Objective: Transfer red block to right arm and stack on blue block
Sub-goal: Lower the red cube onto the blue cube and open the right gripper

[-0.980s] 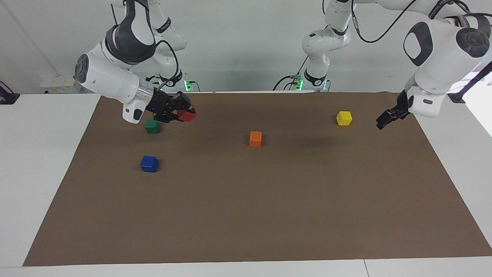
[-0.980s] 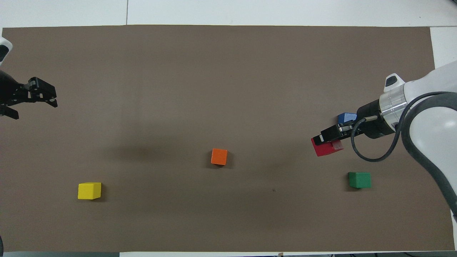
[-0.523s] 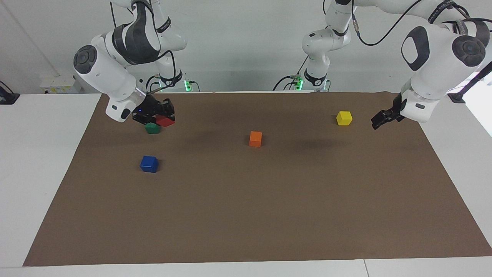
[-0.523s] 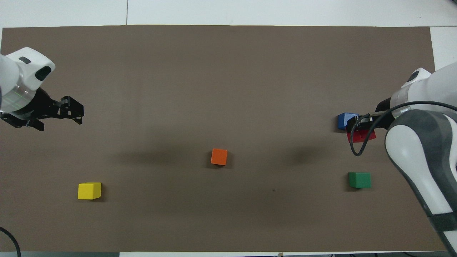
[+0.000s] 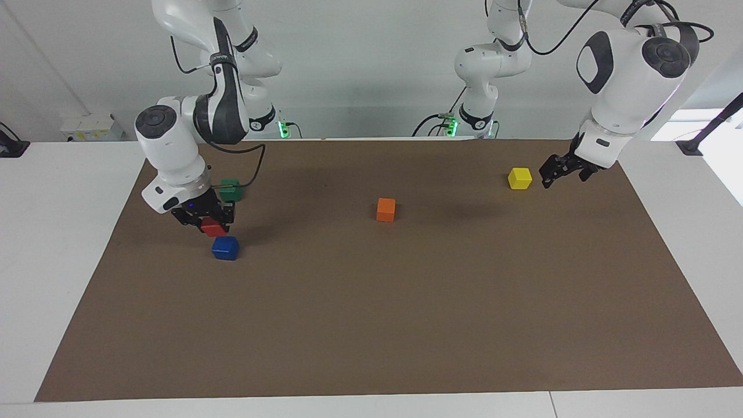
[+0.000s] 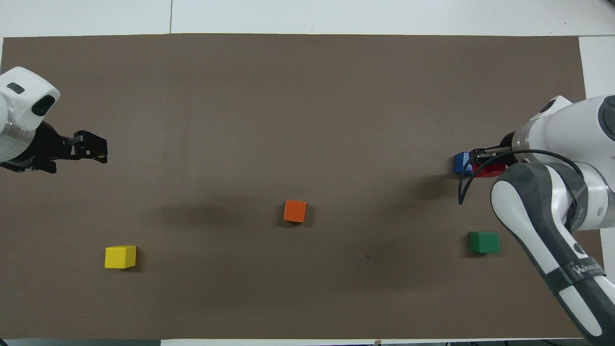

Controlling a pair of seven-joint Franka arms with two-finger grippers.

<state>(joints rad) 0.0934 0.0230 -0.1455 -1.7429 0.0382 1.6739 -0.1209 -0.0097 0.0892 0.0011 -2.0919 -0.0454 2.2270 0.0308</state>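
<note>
Next, I let go of the red block, now held just above the blue block, with my right gripper on top of the blue block (image 6: pixel 479 157), so it hangs over the side facing that gripper's wrist.
My right gripper (image 5: pixel 210 223) is shut on the red block (image 5: pixel 213 230) and points down. It holds the block low in the air, just above the blue block (image 5: pixel 225 248) and a little off its top toward the right arm's end. In the overhead view the red block (image 6: pixel 492 169) overlaps the edge of the blue block (image 6: pixel 461 163), and the right gripper (image 6: pixel 484 161) is mostly hidden under its own wrist. My left gripper (image 5: pixel 550 173) hangs open with nothing in it, over the mat beside the yellow block (image 5: pixel 519 178).
A green block (image 5: pixel 230 188) lies nearer to the robots than the blue one. An orange block (image 5: pixel 385 209) sits mid-mat. All blocks but the red one rest on a brown mat (image 5: pixel 371 325) on a white table.
The right gripper has carried the red block from higher up and nearer mid-mat down to just above the blue block and turned to point downward. The left gripper has drifted closer to the yellow block.
</note>
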